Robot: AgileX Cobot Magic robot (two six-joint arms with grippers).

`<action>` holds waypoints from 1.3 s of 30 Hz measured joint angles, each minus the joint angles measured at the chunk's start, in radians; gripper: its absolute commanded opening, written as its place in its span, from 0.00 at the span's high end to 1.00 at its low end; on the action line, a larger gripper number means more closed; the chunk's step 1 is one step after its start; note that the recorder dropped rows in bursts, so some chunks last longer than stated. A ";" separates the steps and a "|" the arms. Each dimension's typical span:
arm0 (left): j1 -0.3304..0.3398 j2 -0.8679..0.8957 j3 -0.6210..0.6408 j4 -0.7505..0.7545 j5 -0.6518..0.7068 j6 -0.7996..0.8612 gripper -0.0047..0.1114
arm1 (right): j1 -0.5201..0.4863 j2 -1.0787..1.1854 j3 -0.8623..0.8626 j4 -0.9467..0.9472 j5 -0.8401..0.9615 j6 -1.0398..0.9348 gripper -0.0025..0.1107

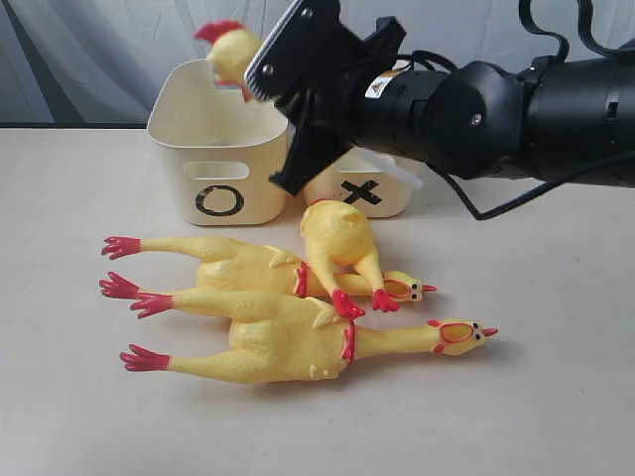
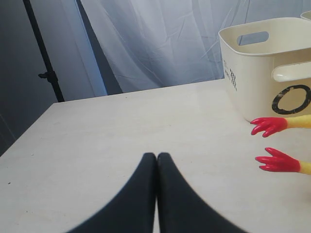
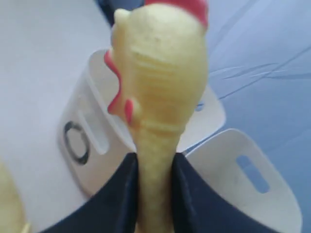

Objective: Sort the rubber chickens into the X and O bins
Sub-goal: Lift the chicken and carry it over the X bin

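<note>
I need to use my right gripper to drop the rubber chicken inside the X bin [image 1: 338, 122] [image 3: 216, 182], toward the side of the X bin nearest the O bin.
My right gripper [image 1: 273, 94] reaches in from the right and is shut on the neck of the smaller rubber chicken [image 3: 158, 73]. Its red-combed head [image 1: 230, 48] sticks out above the O bin [image 1: 218, 149], and another chicken lies in front of the bins with its red feet touching the chickens below. Two large rubber chickens [image 1: 248, 268] [image 1: 288, 342] lie side by side on the table, heads to the right. The X bin [image 1: 369, 193] stands beside the O bin, mostly hidden behind the arm. My left gripper [image 2: 156, 156] is shut and empty, low over bare table left of the O bin [image 2: 262, 68].
In the left wrist view, two red chicken feet [image 2: 268, 126] [image 2: 278, 161] lie just in front of the O bin. A white curtain [image 2: 160, 43] hangs behind the table and a dark stand pole [image 2: 46, 63] rises at the far left. The cream tabletop [image 1: 536, 397] stretches to the front.
</note>
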 measured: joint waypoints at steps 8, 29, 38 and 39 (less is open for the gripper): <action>0.000 0.000 0.000 0.000 0.000 0.000 0.96 | 0.000 0.071 0.000 0.061 -0.415 0.241 0.99; 0.000 0.000 0.000 0.000 0.000 0.000 0.96 | 0.000 0.196 -0.068 -0.089 -0.802 0.489 0.99; 0.000 0.000 0.000 0.000 0.000 0.000 0.96 | -0.086 0.321 -0.199 -0.089 -0.741 0.491 0.99; 0.000 0.000 0.000 0.000 0.000 0.000 0.96 | -0.106 0.330 -0.217 -0.089 -0.711 0.491 0.99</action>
